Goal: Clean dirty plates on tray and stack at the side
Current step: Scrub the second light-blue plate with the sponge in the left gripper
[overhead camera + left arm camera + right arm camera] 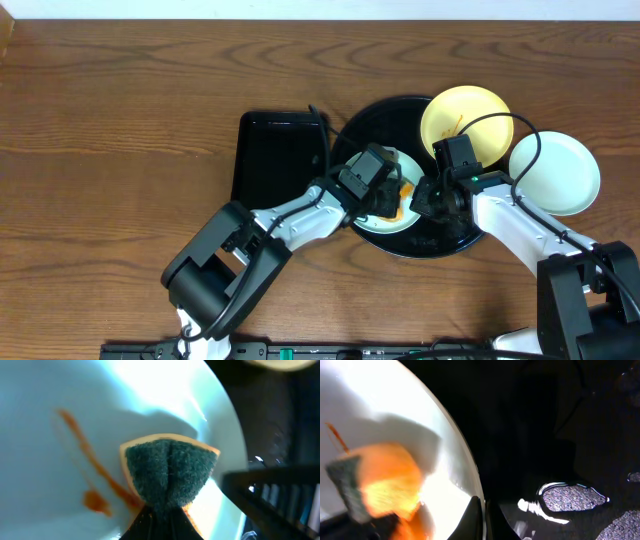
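My right gripper should release the mint-blue plate on top of the clean mint plate point(563, 174) next to the round black tray.
A pale mint-blue plate point(392, 222) with reddish-orange smears point(95, 475) lies at the front of the round black tray point(440, 243). My left gripper point(378, 200) is shut on an orange sponge with a dark green pad point(170, 477) and presses it onto this plate point(60, 420). My right gripper point(428, 200) is shut on the plate's right rim point(470, 480). A pale yellow plate point(465, 118) lies on the tray's back right edge. A second mint plate point(555, 172) sits on the table to the right of the tray.
A smaller black rectangular tray point(278, 152) stands left of the round tray, with no sponge in it. The wooden table point(120, 130) spreads to the left and back.
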{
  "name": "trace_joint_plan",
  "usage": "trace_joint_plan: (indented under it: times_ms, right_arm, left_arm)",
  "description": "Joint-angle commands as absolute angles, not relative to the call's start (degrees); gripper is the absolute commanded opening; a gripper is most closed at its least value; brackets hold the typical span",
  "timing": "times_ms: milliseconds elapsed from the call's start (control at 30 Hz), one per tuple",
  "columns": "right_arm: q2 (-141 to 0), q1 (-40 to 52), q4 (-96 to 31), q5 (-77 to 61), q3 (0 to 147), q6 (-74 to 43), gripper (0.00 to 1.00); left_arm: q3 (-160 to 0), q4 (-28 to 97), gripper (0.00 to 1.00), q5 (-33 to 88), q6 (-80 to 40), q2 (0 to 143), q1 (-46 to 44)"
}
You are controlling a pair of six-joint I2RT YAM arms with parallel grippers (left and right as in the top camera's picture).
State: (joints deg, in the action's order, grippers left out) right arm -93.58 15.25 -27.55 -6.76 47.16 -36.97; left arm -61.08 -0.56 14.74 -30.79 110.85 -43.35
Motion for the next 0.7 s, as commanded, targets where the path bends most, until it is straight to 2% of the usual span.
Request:
trace_joint_plan:
  times_ms: [0,200,333,433,667]
  right_arm:
    - [-92.6,15.7,-28.8,-6.2,46.8,-35.7,0.01]
    - [-92.6,15.7,-29.6,-6.0,46.8,-35.7,0.01]
    - [-92.6,15.7,-29.6,-6.0,46.8,-35.7,0.01]
    - [-92.6,15.7,-29.6,-5.9,46.8,-35.7,0.01]
    - [-92.6,15.7,-29.5,-4.7,46.8,-35.7,0.01]
  left_arm:
    - [-60.9,-0.9,0.08,6.9,-31.2,112.0,-39.0]
    - [-60.9,-1.7,0.08,7.6,-31.8,112.0,-33.8]
    - [-60.9,-0.2,0.07,15.9,-30.5,110.3,-31.8]
    - [-61.0,3.6,0.07,19.1,-30.5,105.6,-30.6]
    - [-61.0,10.6,0.08,16.5,-26.6,92.2,-28.1]
